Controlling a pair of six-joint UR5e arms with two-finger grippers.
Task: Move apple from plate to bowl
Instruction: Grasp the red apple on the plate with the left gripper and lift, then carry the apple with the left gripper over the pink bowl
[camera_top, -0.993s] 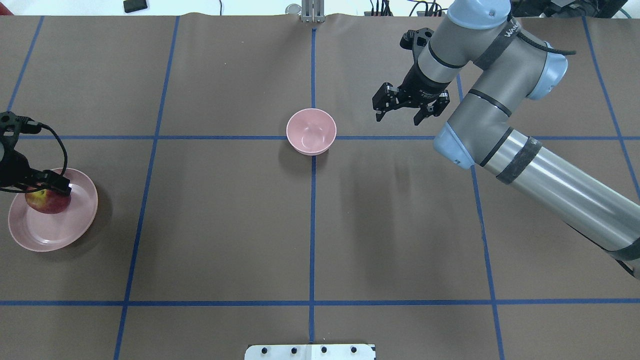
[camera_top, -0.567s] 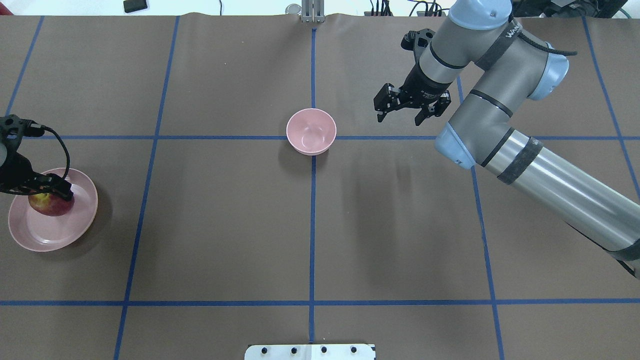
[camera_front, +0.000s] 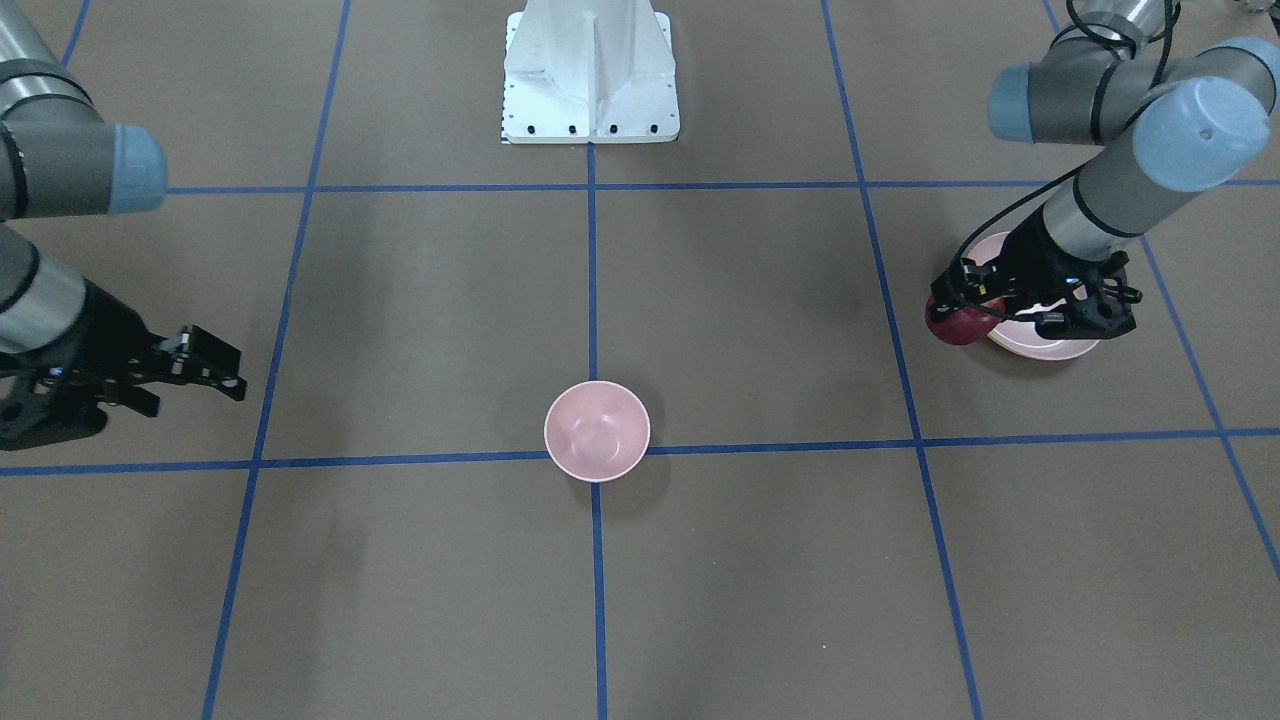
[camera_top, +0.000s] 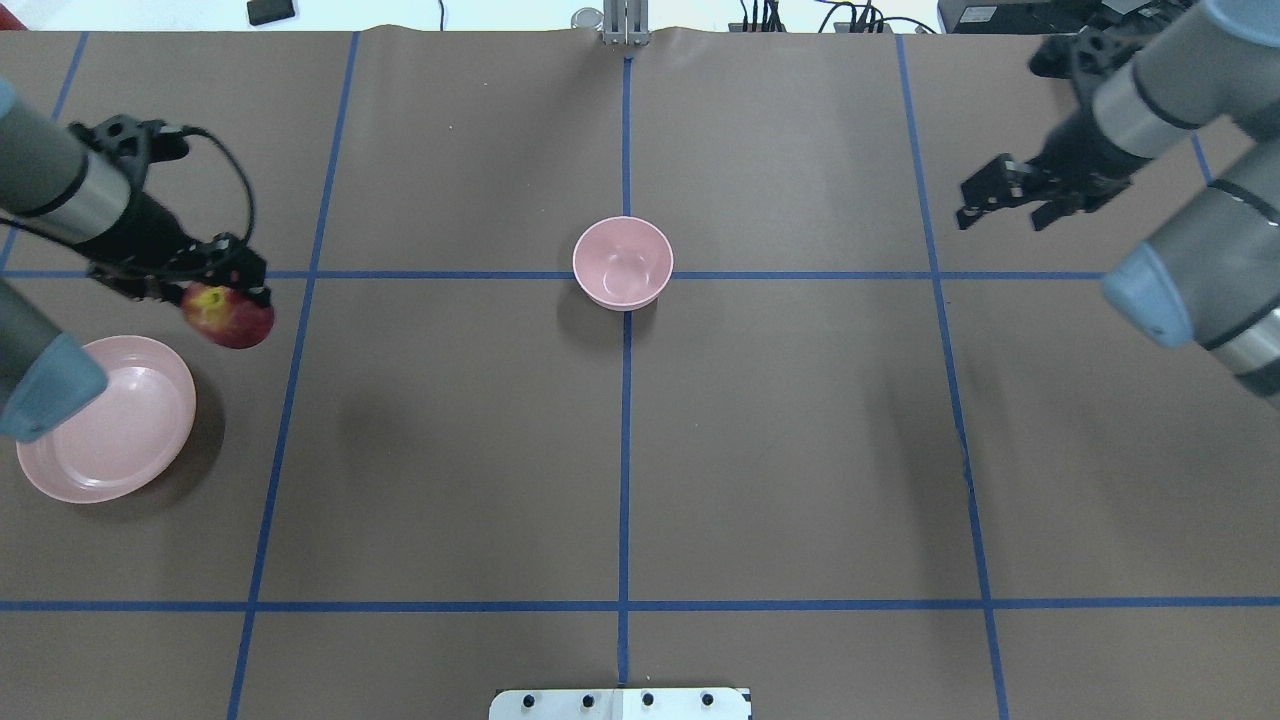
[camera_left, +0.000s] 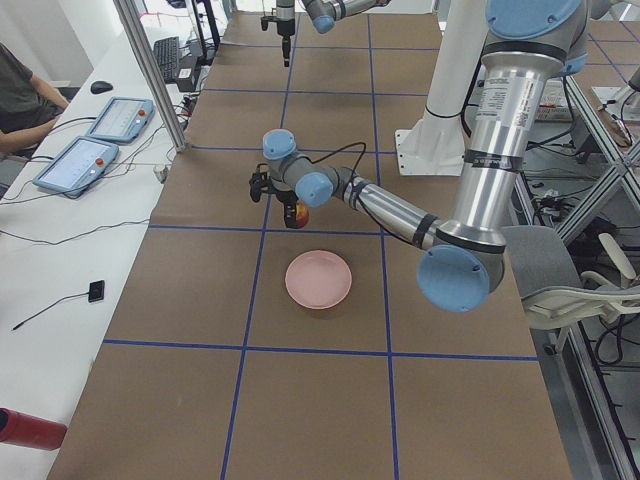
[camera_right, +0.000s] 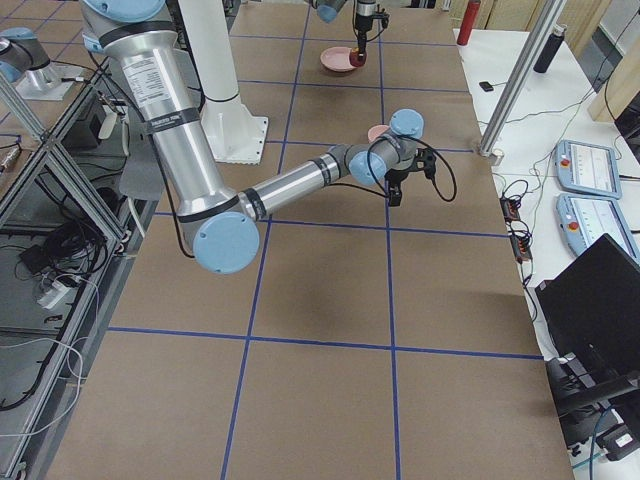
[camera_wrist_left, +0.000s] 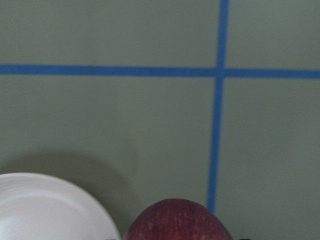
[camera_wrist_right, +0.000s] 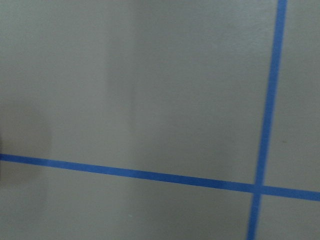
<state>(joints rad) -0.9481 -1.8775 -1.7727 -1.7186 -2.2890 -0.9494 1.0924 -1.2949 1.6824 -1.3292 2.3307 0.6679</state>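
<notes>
My left gripper is to let go of the dark red apple inside the small pink bowl (camera_front: 596, 430) on the crossing blue tape lines.
The dark red apple (camera_top: 232, 322) hangs in my left gripper (camera_top: 226, 297), which is shut on it and holds it above the table, just beyond the far right rim of the pale pink plate (camera_top: 105, 425). The plate holds nothing. In the front-facing view the apple (camera_front: 957, 324) sits beside the plate (camera_front: 1040, 345). The left wrist view shows the apple's top (camera_wrist_left: 177, 220) and the plate's rim (camera_wrist_left: 50, 210). The small pink bowl (camera_top: 622, 262) stands empty at the table's centre, well to the right of the apple. My right gripper (camera_top: 1000, 218) is open and empty at the far right.
Blue tape lines cross the brown table cover. A white mounting plate (camera_top: 620, 703) sits at the near edge and a metal bracket (camera_top: 624, 25) at the far edge. Operator tablets (camera_left: 95, 140) lie on a side bench.
My left gripper has lifted the apple off the plate and carried it toward the far side and to the right. My right arm has swung away to the right, out of the centre.
</notes>
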